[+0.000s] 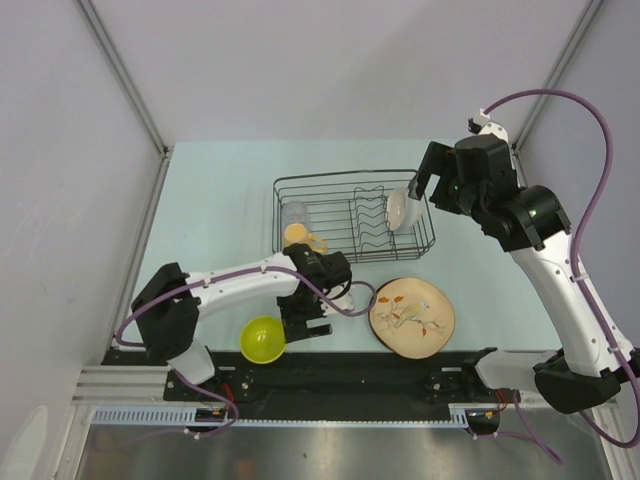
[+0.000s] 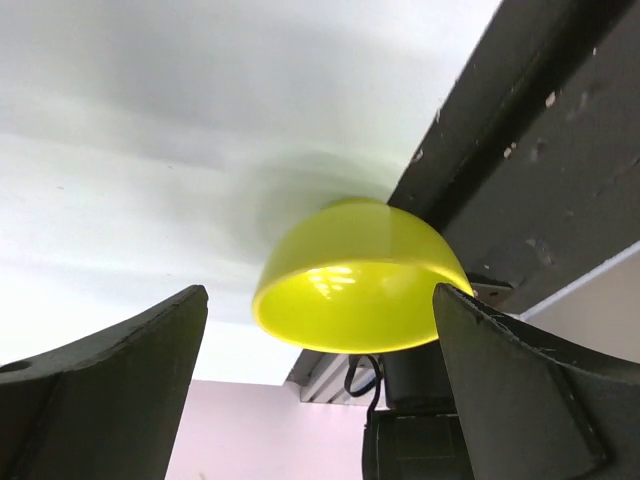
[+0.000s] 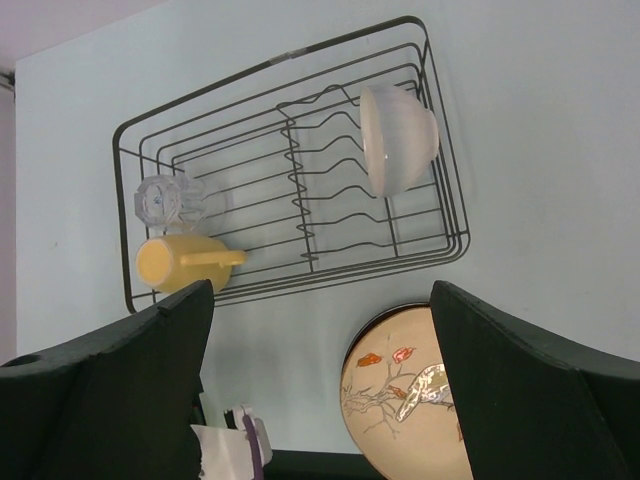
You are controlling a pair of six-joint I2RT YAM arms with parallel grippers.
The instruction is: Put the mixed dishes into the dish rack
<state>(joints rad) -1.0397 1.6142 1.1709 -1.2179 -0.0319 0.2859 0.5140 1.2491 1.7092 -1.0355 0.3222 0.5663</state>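
Note:
My left gripper should rise, come down from above and pinch the bowl's rim point(image 1: 284, 342), because its open fingers face the lime-green bowl from low beside it.
The black wire dish rack point(image 1: 385, 255) stands mid-table. It holds a small white bowl point(image 1: 403, 208) on edge at its right end, with a clear glass point(image 1: 294, 213) and a yellow-orange mug point(image 1: 300, 236) at its left end. On the table in front of the rack, a lime-green bowl point(image 1: 262, 339) sits on the left and a tan leaf-pattern plate point(image 1: 412, 317) on the right. My left gripper point(image 1: 305, 325) is open just right of the lime-green bowl point(image 2: 355, 280), which lies beyond its fingertips point(image 2: 120, 390). High over the rack's right end, my right gripper point(image 1: 425, 180) is open and empty.
The right wrist view looks down on the rack point(image 3: 420, 258), white bowl point(image 3: 397, 137), glass point(image 3: 165, 198), mug point(image 3: 175, 262) and plate point(image 3: 410, 400). The black base rail point(image 1: 340, 375) runs just in front of the lime-green bowl. White side walls point(image 1: 60, 180) enclose the table.

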